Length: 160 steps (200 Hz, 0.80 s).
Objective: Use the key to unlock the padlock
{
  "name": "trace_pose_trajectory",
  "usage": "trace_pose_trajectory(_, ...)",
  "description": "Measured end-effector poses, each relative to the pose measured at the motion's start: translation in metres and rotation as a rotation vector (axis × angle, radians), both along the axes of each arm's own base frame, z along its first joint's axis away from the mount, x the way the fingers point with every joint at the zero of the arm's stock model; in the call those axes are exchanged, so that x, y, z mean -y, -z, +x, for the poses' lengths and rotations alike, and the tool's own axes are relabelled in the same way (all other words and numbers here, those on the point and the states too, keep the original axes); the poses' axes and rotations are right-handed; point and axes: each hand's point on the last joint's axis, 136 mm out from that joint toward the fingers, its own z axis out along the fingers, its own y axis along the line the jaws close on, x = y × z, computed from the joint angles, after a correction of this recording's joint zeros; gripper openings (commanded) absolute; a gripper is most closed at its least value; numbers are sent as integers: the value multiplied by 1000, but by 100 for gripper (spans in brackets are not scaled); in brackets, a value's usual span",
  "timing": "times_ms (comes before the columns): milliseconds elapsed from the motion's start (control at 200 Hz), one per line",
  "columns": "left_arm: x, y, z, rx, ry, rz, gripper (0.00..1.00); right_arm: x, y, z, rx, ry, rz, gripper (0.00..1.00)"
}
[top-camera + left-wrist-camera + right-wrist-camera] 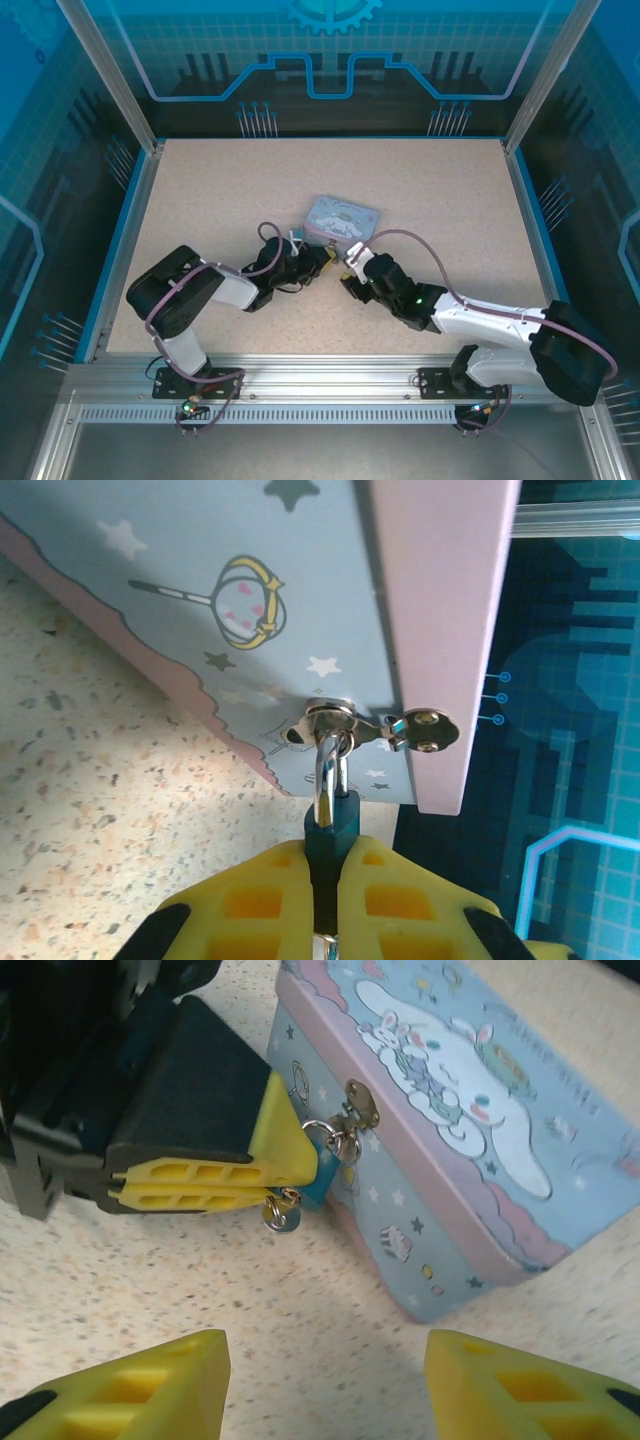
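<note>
The padlock's shackle is shut and my right gripper tilts steeply down, so it should level, then pinch the key's head (282, 1217) before turning it.
The padlock (332, 830) is small and teal, its silver shackle (327, 770) hooked through the hasp of the pale blue tin (300, 600). My left gripper (330, 900) is shut on the padlock's body, its yellow fingers pressed to both sides. In the right wrist view the padlock (322, 1182) sticks out from those fingers (200, 1175). The key (280, 1213), a small silver head with a ring, hangs at the padlock's lower end. My right gripper (330, 1390) stands open a short way back from the key, with nothing between its fingers.
The tin (342, 220) lies mid-table with its latch side toward both grippers. My left gripper (318, 255) and right gripper (350, 275) meet just in front of it. A blue rim (120, 240) and posts bound the speckled table.
</note>
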Motion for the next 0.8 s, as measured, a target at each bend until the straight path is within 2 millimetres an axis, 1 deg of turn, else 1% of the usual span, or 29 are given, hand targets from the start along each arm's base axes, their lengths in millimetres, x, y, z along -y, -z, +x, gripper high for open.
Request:
trace_pose_trajectory(125,0,-5,2,-8,8,-7,0,-2,-5,4,119,-42,-157,56)
trace_pose_trajectory(260,1,-7,1,-22,20,-5,0,2,-6,9,209,-79,-307,59)
trace_pose_trajectory(405,3,-10,0,-29,31,-6,0,5,-13,15,285,-106,-413,59)
trace_pose_trajectory(505,3,-13,-1,-34,30,-11,0,1,-15,15,322,-131,-454,58)
trace_pose_trajectory(570,3,-15,-1,-41,27,-17,0,-3,-11,15,334,-151,-484,58)
trace_pose_trajectory(655,3,-19,-1,-41,25,-22,0,-10,1,14,334,-184,-540,57)
trace_pose_trajectory(730,2,-22,-2,-40,24,-24,0,-14,10,14,331,-206,-578,53)
trace_pose_trajectory(800,2,-24,-2,-39,24,-26,0,-17,15,15,330,-221,-602,50)
